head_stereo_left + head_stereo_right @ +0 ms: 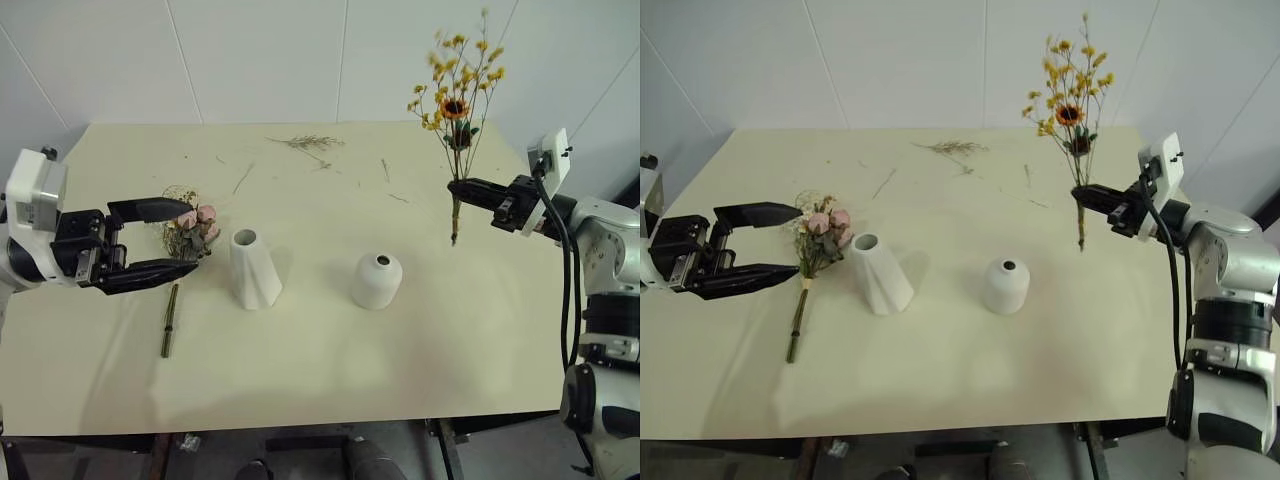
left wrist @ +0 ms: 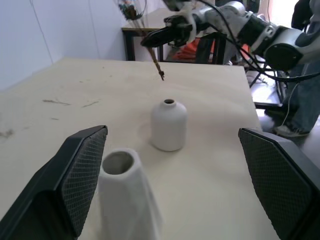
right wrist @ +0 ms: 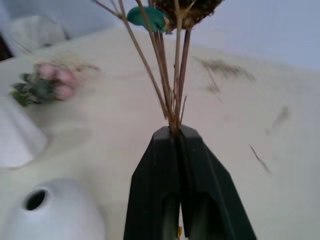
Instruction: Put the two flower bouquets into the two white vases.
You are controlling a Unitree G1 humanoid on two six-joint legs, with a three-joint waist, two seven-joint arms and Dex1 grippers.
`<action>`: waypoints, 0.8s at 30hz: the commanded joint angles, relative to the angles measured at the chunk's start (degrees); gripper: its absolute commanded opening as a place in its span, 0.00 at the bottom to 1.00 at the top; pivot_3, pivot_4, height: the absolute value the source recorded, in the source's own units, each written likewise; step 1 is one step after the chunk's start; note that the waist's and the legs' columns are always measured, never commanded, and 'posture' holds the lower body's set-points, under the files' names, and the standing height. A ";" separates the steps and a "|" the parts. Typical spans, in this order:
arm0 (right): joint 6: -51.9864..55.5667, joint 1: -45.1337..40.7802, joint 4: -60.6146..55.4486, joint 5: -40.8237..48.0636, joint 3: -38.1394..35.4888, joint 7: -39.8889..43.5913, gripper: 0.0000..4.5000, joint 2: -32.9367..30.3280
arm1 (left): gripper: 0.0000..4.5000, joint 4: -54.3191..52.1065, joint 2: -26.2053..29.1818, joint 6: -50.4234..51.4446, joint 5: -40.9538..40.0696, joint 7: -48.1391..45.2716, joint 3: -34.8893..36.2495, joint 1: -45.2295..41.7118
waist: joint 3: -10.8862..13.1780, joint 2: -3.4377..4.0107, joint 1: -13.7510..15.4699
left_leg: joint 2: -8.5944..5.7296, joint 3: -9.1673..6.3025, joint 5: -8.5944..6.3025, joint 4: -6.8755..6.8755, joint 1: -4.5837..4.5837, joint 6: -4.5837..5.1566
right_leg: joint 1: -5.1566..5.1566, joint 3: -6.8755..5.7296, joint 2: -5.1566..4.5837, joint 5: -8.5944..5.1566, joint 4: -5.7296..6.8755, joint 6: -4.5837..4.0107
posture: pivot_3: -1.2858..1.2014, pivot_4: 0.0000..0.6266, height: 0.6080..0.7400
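Observation:
I will use my right gripper to let go of the yellow-blossom bouquet in the opening of the short rounded white vase (image 1: 382, 260) (image 3: 35, 200).
My right gripper (image 1: 462, 186) is shut on the stems of the yellow-blossom bouquet (image 1: 458, 105), holding it upright in the air over the table's right side, to the right of the short rounded white vase (image 1: 377, 280). The stems (image 3: 172, 85) rise from between the closed fingers. The pink-rose bouquet (image 1: 816, 232) lies on the table left of the taller twisted white vase (image 1: 255, 268), its stem (image 1: 796, 325) pointing toward the front edge. My left gripper (image 1: 168, 240) stands open beside the rose heads, holding nothing, facing the twisted vase (image 2: 122, 200).
Loose dried twigs (image 1: 310, 143) lie scattered on the far part of the beige table (image 1: 330, 370). A white wall stands behind. In the left wrist view, a person's legs (image 2: 304, 100) and another table (image 2: 150, 27) stand beyond the table's right end.

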 commanded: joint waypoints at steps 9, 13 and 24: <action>5.64 3.81 -22.52 18.43 -3.21 -13.54 0.00 7.86 | 1.00 4.47 -1.42 -6.08 4.44 -5.73 -5.26 -3.71 | 0.00 0.00 0.22 | 0.01 -0.02 0.03 0.06 0.03 0.02 | -0.05 0.00 0.03 -0.02 0.22 -0.04 | 0.52 0.24 1.00; 5.28 6.98 -24.46 20.14 0.25 -14.79 0.00 10.55 | 1.00 4.69 -2.64 -6.58 4.91 -5.46 -6.18 -4.54 | 0.00 0.01 0.23 | 0.00 -0.02 0.03 0.10 0.02 0.02 | -0.05 0.01 0.02 -0.02 0.24 -0.04 | 0.52 0.24 1.00; -0.71 10.38 -19.84 18.27 4.19 -13.08 0.00 11.11 | 1.00 3.77 -4.71 -6.70 5.28 -3.85 -6.02 -4.90 | 0.00 0.01 0.23 | 0.00 -0.03 0.03 0.14 0.02 0.02 | -0.07 0.01 0.03 -0.02 0.30 -0.05 | 0.52 0.24 1.00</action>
